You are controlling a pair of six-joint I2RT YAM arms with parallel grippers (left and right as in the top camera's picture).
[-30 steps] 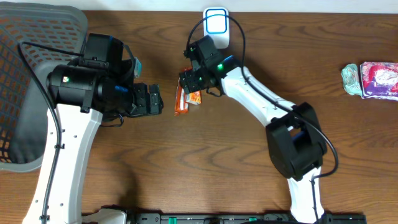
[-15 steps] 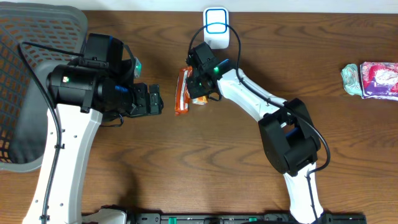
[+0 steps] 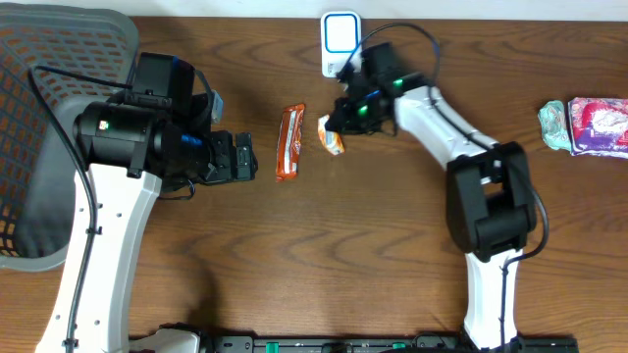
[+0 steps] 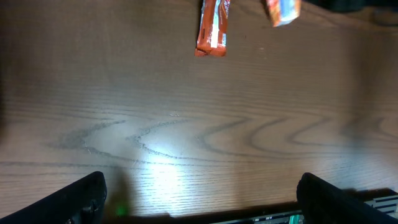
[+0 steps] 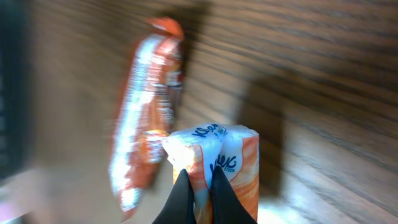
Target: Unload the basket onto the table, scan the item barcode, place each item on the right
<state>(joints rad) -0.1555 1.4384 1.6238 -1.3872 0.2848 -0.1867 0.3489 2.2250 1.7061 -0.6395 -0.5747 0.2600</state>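
I should use my right gripper to set the white tissue pack down on the bare table (image 3: 357, 157) below the scanner, beside the orange snack bar.
My right gripper (image 3: 340, 125) is shut on a small orange and white tissue pack (image 3: 332, 137), holding it just above the table below the white and blue scanner (image 3: 340, 37). In the right wrist view the two black fingertips (image 5: 183, 194) pinch the pack's (image 5: 224, 158) white fold. An orange snack bar (image 3: 288, 143) lies flat to the pack's left, blurred in the right wrist view (image 5: 146, 112). My left gripper (image 3: 245, 157) hovers open left of the bar with nothing between its fingers (image 4: 81, 199). The bar (image 4: 211, 28) and the pack (image 4: 283, 11) show at that view's top edge.
A grey mesh basket (image 3: 39, 69) stands at the far left, partly under my left arm. A teal packet (image 3: 554, 126) and a pink patterned pack (image 3: 599, 126) lie at the right edge of the table.
My right gripper has shut on the tissue pack beside the orange bar and carried it to the right, toward the scanner. The bar stays on the table. The left arm has not moved.
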